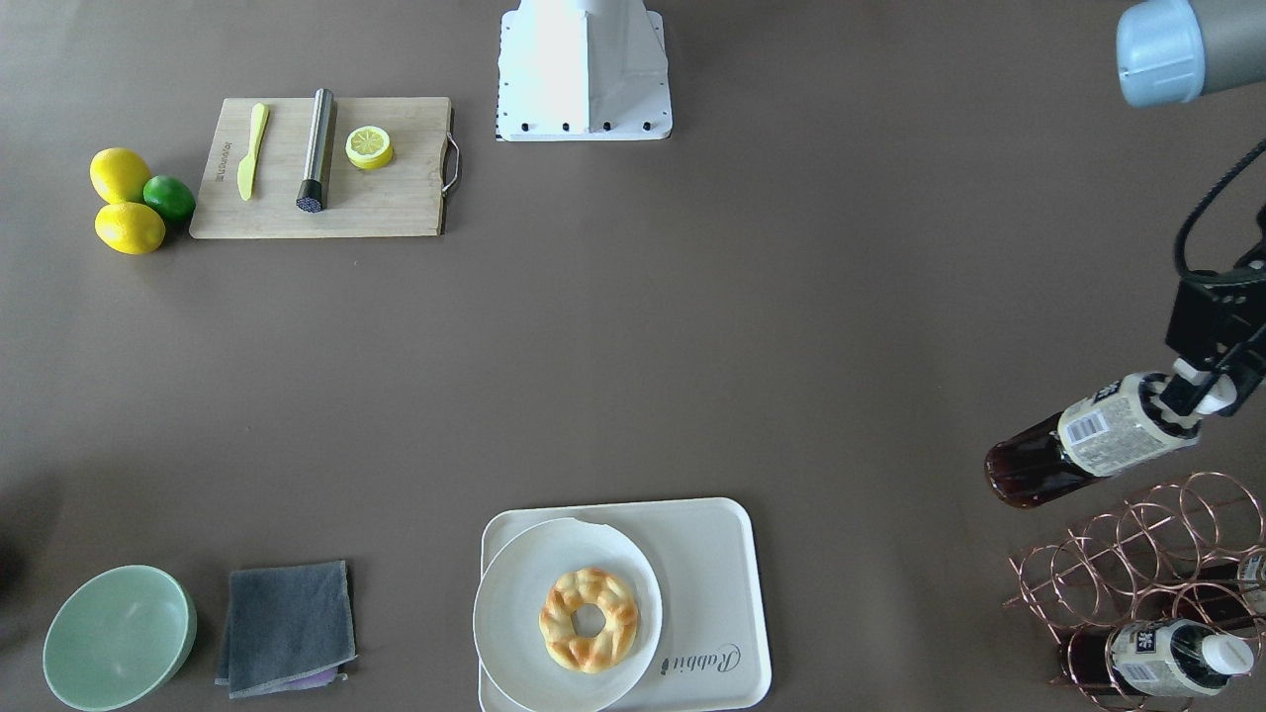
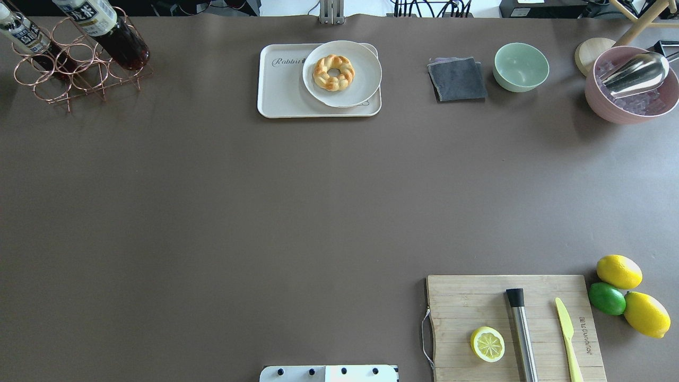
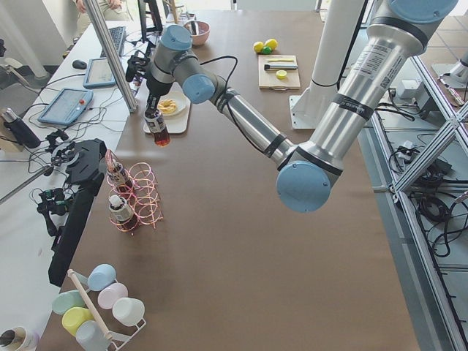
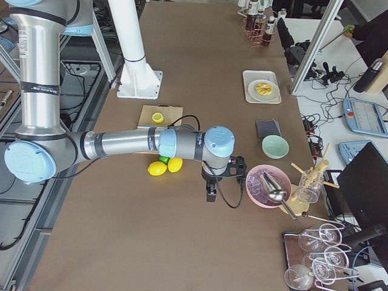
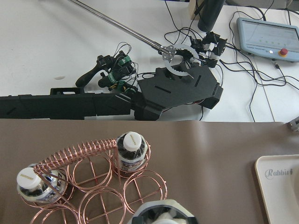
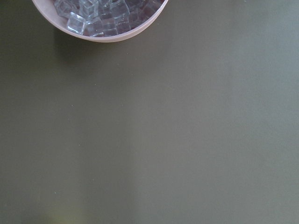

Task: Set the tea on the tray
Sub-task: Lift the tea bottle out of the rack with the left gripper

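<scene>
The tea bottle will go upright on the bare table (image 1: 592,327) between the white base and the plate, where I should stand it with my left gripper.
My left gripper (image 1: 1202,391) is shut on the white-capped neck of a tea bottle (image 1: 1088,440) and holds it above the table, just beside the copper wire rack (image 1: 1147,554). The bottle also shows in the overhead view (image 2: 116,34) and the exterior left view (image 3: 157,130). Two more tea bottles (image 5: 131,149) (image 5: 32,184) lie in the rack. The cream tray (image 1: 712,554) with "Rabbit" script lies at the table's far edge, well apart from the held bottle. My right gripper (image 4: 210,191) hangs low over the table near the pink bowl; I cannot tell whether it is open or shut.
A round white plate (image 1: 514,613) with a braided doughnut (image 1: 588,618) covers half the tray. A grey cloth (image 1: 287,623) and a green bowl (image 1: 119,638) lie beyond it. A cutting board (image 1: 396,198), lemons and a lime (image 1: 170,198) sit near the base. A pink ice bowl (image 2: 631,106) stands far right.
</scene>
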`<state>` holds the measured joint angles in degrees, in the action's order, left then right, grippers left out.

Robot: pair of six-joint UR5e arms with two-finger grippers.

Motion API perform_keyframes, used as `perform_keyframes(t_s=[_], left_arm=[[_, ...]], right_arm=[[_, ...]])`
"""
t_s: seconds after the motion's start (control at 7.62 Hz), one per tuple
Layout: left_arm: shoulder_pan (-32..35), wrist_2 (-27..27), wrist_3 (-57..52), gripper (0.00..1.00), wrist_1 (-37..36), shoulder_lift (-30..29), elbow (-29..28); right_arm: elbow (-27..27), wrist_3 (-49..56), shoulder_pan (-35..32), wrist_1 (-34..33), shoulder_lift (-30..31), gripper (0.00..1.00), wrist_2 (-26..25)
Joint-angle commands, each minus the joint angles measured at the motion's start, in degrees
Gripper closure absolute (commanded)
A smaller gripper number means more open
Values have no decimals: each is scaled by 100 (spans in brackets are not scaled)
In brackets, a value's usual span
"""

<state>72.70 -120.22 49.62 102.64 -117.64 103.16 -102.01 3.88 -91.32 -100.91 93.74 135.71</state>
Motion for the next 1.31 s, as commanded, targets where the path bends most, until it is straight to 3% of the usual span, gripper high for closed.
perform_keyframes(t_s=[0.0,0.13,0.79,1.18], left_arm=[[-1315,1251,995,100,-1222,-748,475],[-1859,1681,1363,100,-1733,-1074,633],[-4286,3562,2755,100,-2939,-2182,591],[-4598,3776,2755,100,-3312,-2439,434]], right_arm=[[6,8,0,780,433,0,-27],[32,16,8,1140,531,0,-53],[41,-168,17,1171,628,0,-291],[41,-168,17,1144,654,0,-256]])
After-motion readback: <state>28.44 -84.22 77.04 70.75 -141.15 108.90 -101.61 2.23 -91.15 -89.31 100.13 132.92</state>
